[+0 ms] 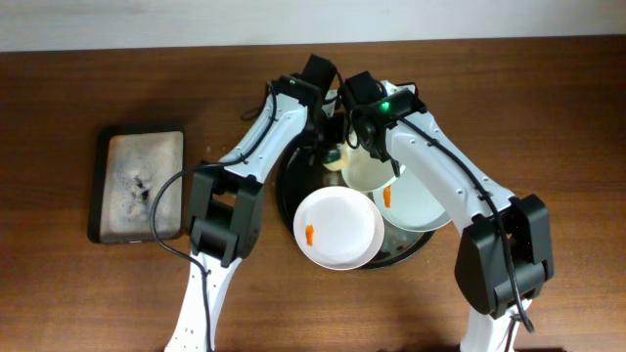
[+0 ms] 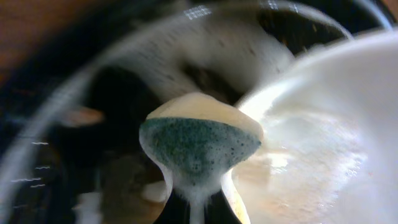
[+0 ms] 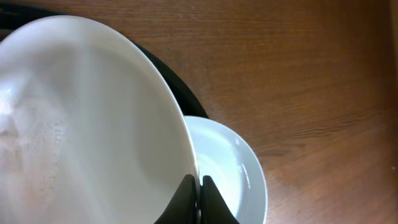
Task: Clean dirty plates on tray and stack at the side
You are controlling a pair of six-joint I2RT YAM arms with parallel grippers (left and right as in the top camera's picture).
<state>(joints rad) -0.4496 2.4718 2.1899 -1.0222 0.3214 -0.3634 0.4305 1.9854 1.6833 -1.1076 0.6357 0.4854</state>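
Observation:
My right gripper is to release the third plate on bare table across the black tray (image 1: 523, 150) from the small dark tray.
The black round tray (image 1: 293, 181) holds two white plates. The front plate (image 1: 342, 220) has an orange smear. The right plate (image 1: 425, 205) also has one. My right gripper (image 1: 368, 145) is shut on the rim of a third plate (image 1: 370, 171), held tilted over the tray. In the right wrist view the jaws (image 3: 198, 186) pinch that plate's (image 3: 93, 124) edge, above the right plate (image 3: 230, 168). My left gripper (image 1: 331, 149) is shut on a green-and-yellow sponge (image 2: 199, 143), foamy, right beside the held plate (image 2: 323, 130); I cannot tell if they touch.
A small rectangular dark tray (image 1: 137, 186) with a grey, stained lining lies at the left. Bare wooden table (image 1: 548, 117) surrounds the black tray (image 3: 177, 87). The two arms come close together over the tray's back half.

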